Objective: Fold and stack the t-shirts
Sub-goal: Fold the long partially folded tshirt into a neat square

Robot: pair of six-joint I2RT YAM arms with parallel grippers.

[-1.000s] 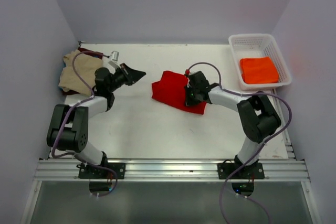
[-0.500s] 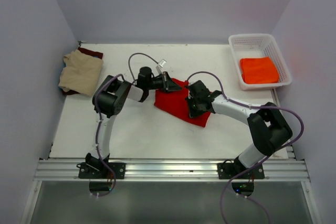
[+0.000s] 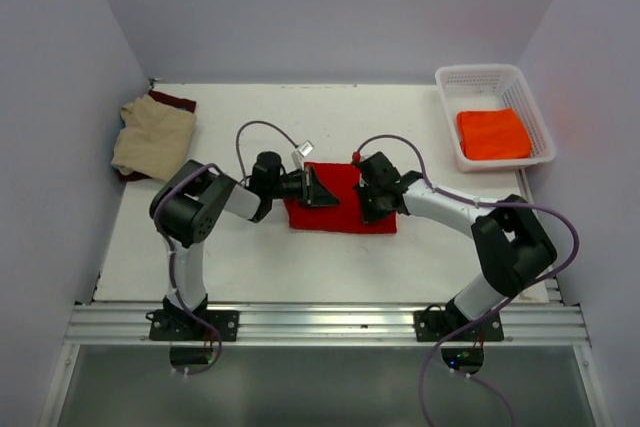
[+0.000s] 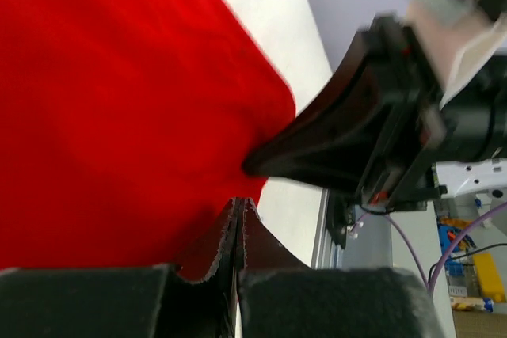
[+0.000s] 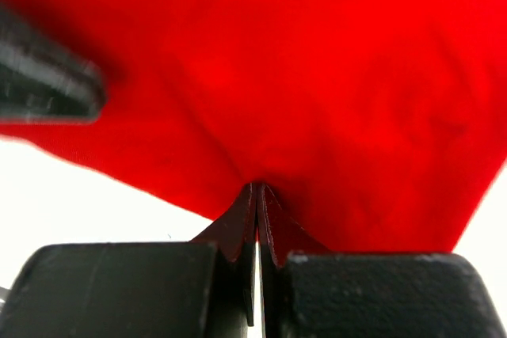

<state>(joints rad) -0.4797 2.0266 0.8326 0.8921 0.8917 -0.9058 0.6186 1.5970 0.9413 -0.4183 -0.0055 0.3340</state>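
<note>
The robot's left gripper is over the middle of the red t-shirt, so the right gripper will hold the cloth while the left gripper takes the end (image 3: 294, 218) nearest the tan t-shirt.
The bright red t-shirt (image 3: 340, 209) lies folded in a rough rectangle at the table's middle. My left gripper (image 3: 320, 190) rests on its middle, jaws shut, tips pressed on top of the cloth (image 4: 239, 203). My right gripper (image 3: 372, 202) is on its right part, shut, with the red cloth (image 5: 317, 77) puckered at its tips (image 5: 257, 187). The tan t-shirt (image 3: 153, 137) lies on the dark maroon one (image 3: 178, 101) at the far left. The orange t-shirt (image 3: 493, 134) lies folded in the basket.
A white plastic basket (image 3: 478, 75) stands at the far right corner. Walls close the table on the left, back and right. A metal rail (image 3: 330, 322) runs along the near edge by the arm bases.
The left arm swung from the tan pile across to the red t-shirt. The right gripper shifted with the cloth. The red t-shirt went from a tilted shape to a squarer rectangle.
</note>
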